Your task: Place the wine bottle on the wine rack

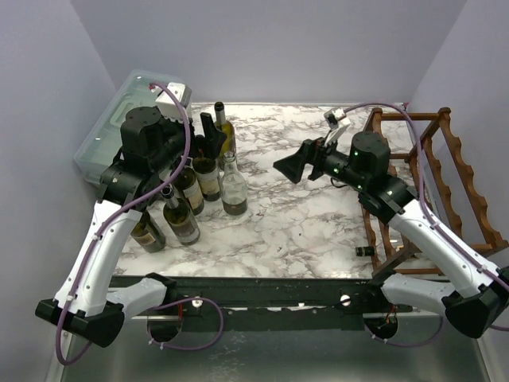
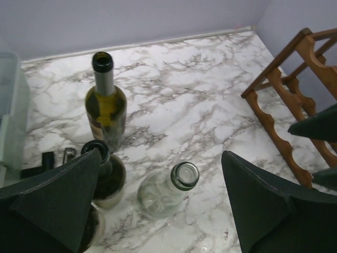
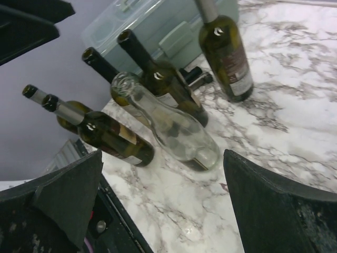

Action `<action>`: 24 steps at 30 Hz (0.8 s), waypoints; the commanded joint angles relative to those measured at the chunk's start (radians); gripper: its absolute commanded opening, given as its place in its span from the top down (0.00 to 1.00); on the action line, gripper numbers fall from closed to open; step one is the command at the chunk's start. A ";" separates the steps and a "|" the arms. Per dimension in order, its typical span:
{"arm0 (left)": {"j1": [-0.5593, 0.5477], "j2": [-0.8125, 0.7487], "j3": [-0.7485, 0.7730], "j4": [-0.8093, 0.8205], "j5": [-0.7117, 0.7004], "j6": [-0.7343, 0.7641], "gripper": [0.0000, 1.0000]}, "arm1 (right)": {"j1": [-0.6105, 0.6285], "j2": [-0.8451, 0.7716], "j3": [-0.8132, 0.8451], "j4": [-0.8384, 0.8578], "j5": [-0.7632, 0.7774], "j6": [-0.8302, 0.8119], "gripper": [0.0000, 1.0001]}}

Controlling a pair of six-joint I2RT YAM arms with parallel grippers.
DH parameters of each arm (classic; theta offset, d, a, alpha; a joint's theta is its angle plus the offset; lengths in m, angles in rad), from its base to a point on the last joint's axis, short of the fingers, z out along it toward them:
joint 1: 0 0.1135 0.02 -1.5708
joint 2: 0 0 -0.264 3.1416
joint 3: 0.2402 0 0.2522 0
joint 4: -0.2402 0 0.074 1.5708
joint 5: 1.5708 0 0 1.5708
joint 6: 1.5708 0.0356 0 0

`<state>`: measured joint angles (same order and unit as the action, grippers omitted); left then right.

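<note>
My right gripper is to close on the upper neck (image 1: 231, 165) (image 3: 139, 96) of the clear bottle, just below the bottle's opening, next to the dark bottles.
Several wine bottles stand upright at the table's left. Among them are a clear empty bottle (image 1: 234, 188) (image 2: 167, 191) (image 3: 174, 129), an olive-green labelled bottle (image 1: 224, 134) (image 2: 106, 107) (image 3: 225, 52) and dark bottles (image 1: 181, 218) (image 2: 107, 174). My left gripper (image 1: 211, 139) (image 2: 163, 205) is open and empty above the cluster, over the clear bottle's mouth. My right gripper (image 1: 288, 169) (image 3: 166, 211) is open and empty at mid-table, facing the bottles and apart from them. The reddish-brown wine rack (image 1: 445, 183) (image 2: 279, 100) stands at the right edge.
A translucent lidded plastic box (image 1: 111, 127) (image 3: 158, 26) sits at the back left behind the bottles. A small dark cylinder (image 1: 364, 251) lies at the rack's near foot. Bare marble table (image 1: 302, 223) lies between the bottles and the rack.
</note>
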<state>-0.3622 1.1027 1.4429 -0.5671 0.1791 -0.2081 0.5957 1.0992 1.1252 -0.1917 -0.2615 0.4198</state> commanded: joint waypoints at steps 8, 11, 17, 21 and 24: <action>0.000 -0.062 -0.046 0.112 -0.419 0.042 0.01 | 0.189 0.167 0.008 0.212 0.121 0.001 0.00; 0.005 -0.074 -0.058 0.112 -0.486 0.043 0.01 | 0.248 0.218 0.029 0.231 0.209 -0.055 0.00; 0.007 -0.108 -0.087 0.124 -0.648 -0.002 0.01 | 0.369 0.346 0.062 0.283 0.365 -0.109 0.01; 0.011 -0.125 -0.127 0.141 -0.844 -0.095 0.01 | 0.417 0.424 0.119 0.271 0.499 -0.103 0.02; 0.011 -0.137 -0.143 0.156 -0.868 -0.069 0.01 | 0.417 0.461 0.162 0.251 0.545 -0.092 0.05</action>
<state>-0.3580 0.9874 1.3289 -0.4469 -0.5274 -0.2520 1.0115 1.5242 1.2175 0.0475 0.1314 0.3386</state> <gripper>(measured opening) 0.986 0.965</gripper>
